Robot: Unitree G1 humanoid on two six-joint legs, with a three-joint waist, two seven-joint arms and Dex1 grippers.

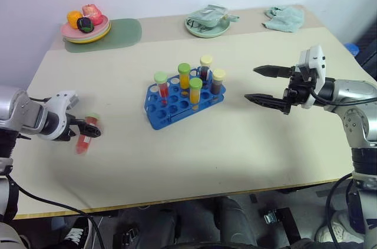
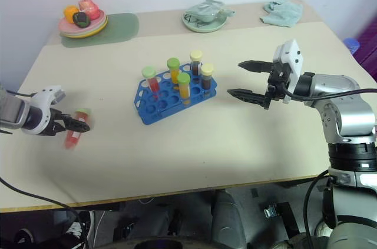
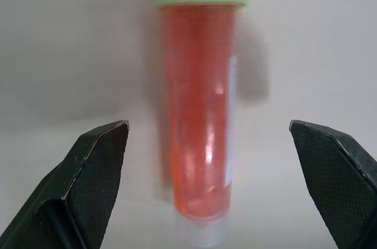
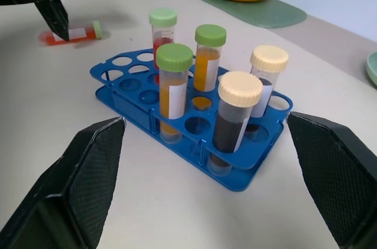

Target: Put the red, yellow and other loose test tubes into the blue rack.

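Observation:
The left gripper's open fingers are on both sides of the red test tube's lower half, so the robot should move them toward the green cap and grip just below it (image 3: 199,34) before lifting.
A red test tube (image 1: 86,136) with a green cap lies on the table at the left, loose. My left gripper (image 1: 88,130) hangs just over it, open, and in the left wrist view the tube (image 3: 200,113) shows between the spread fingers without touching them. The blue rack (image 1: 171,109) stands at the table's middle with several capped tubes upright in it: red, yellow and dark ones. My right gripper (image 1: 250,83) hovers open to the right of the rack, pointing at it with nothing held. The right wrist view shows the rack (image 4: 132,99) close ahead.
At the back left a stack of plates with toy fruit (image 1: 86,22) sits on a green mat (image 1: 121,32). A green plate with a crumpled wrapper (image 1: 208,22) is at the back middle, and a teal cloth (image 1: 284,17) at the back right.

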